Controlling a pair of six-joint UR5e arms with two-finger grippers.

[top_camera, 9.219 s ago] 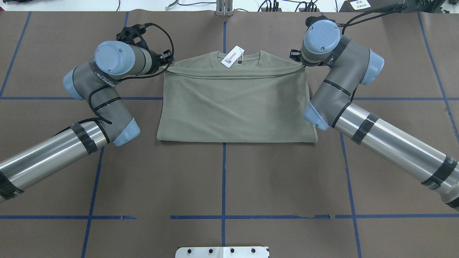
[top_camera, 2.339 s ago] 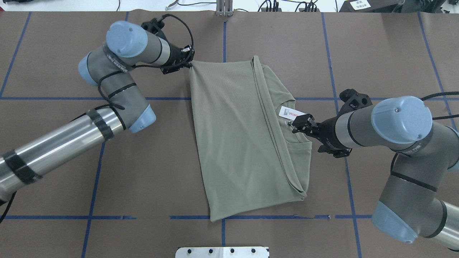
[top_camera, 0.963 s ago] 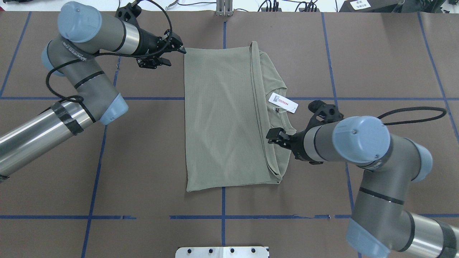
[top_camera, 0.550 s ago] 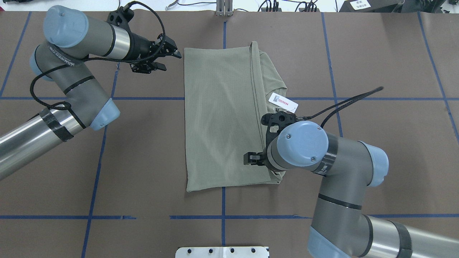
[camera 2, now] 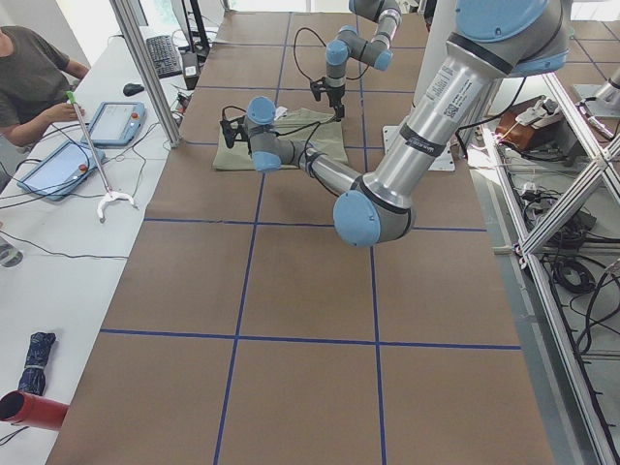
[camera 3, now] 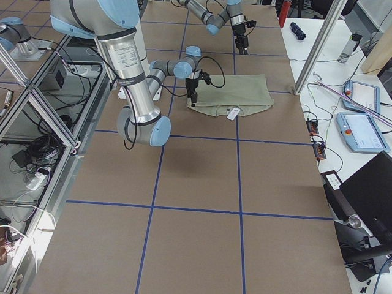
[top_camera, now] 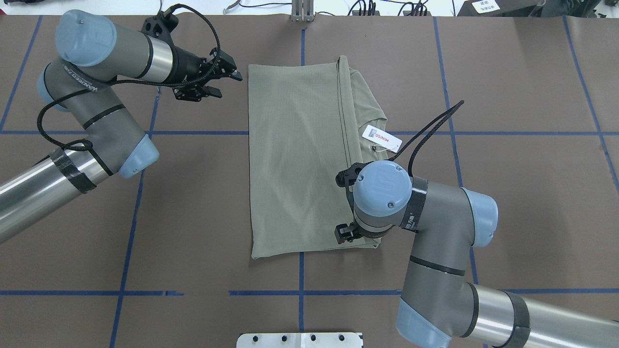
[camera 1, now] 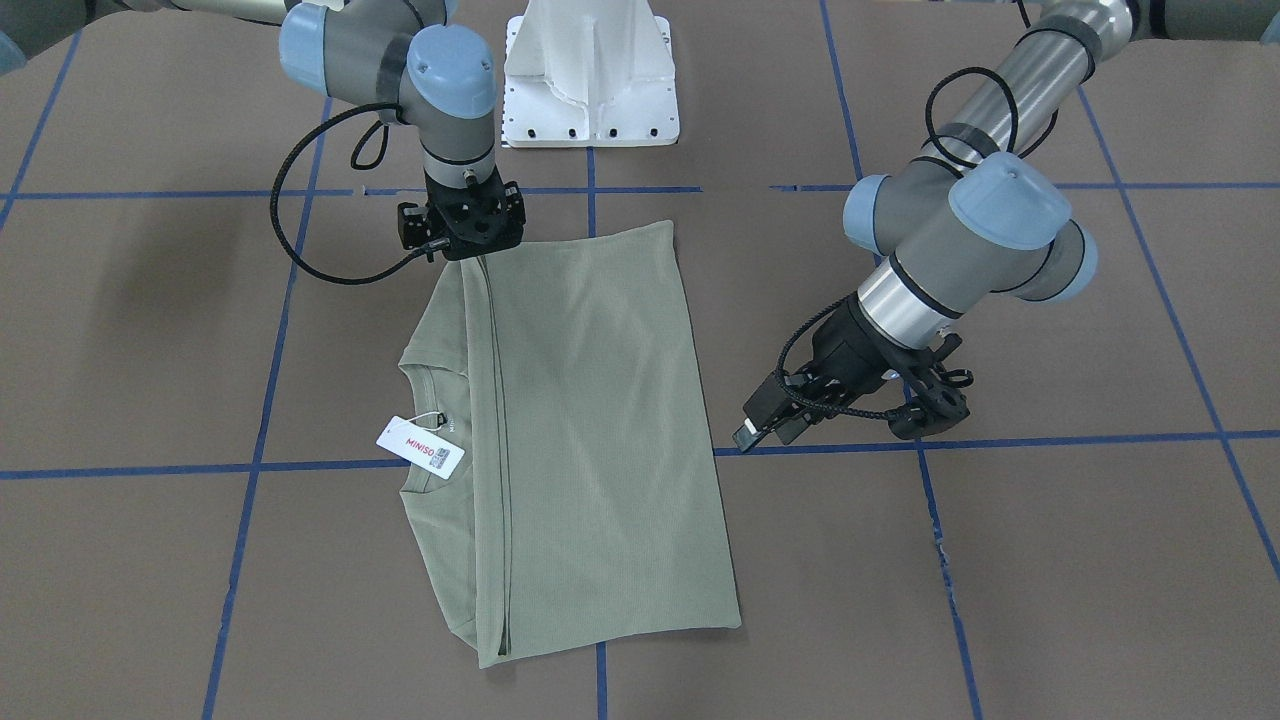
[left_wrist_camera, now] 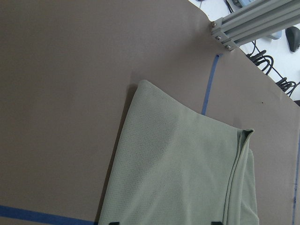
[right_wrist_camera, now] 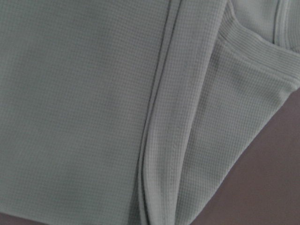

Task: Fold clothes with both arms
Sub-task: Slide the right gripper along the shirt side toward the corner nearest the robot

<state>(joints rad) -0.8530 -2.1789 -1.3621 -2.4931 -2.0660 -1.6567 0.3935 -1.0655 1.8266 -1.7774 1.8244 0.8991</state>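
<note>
My right gripper is to pinch the near end (camera 1: 485, 281) of the long piece of cloth where the shirt's upper layer doubles back beside the hang tag, and then pull that end toward the tag.
The olive-green shirt (top_camera: 295, 159) lies folded flat as a long rectangle, collar and white hang tag (top_camera: 382, 138) on its right side. My left gripper (top_camera: 228, 85) hovers open just left of the shirt's far left corner, touching nothing; the left wrist view shows that corner (left_wrist_camera: 145, 86) ahead. My right arm's wrist (top_camera: 382, 193) stands over the shirt's near right corner and hides the gripper from above. From the front, the right gripper (camera 1: 472, 240) points straight down at that corner (camera 1: 480, 265). The right wrist view is mostly filled with the folded shirt, with bare table at the lower right. I cannot tell whether the right fingers are open or shut.
Brown table cover with blue tape lines (top_camera: 301, 270). The white pedestal base (camera 1: 590, 80) sits at the robot's edge. An aluminium post (left_wrist_camera: 248, 23) and cables stand at the far edge. A person (camera 2: 29, 68) sits at a side table with tablets.
The shirt was turned a quarter turn and laid down. The left gripper let go of its corner and drew back left. The right arm swung from the collar to the near right corner.
</note>
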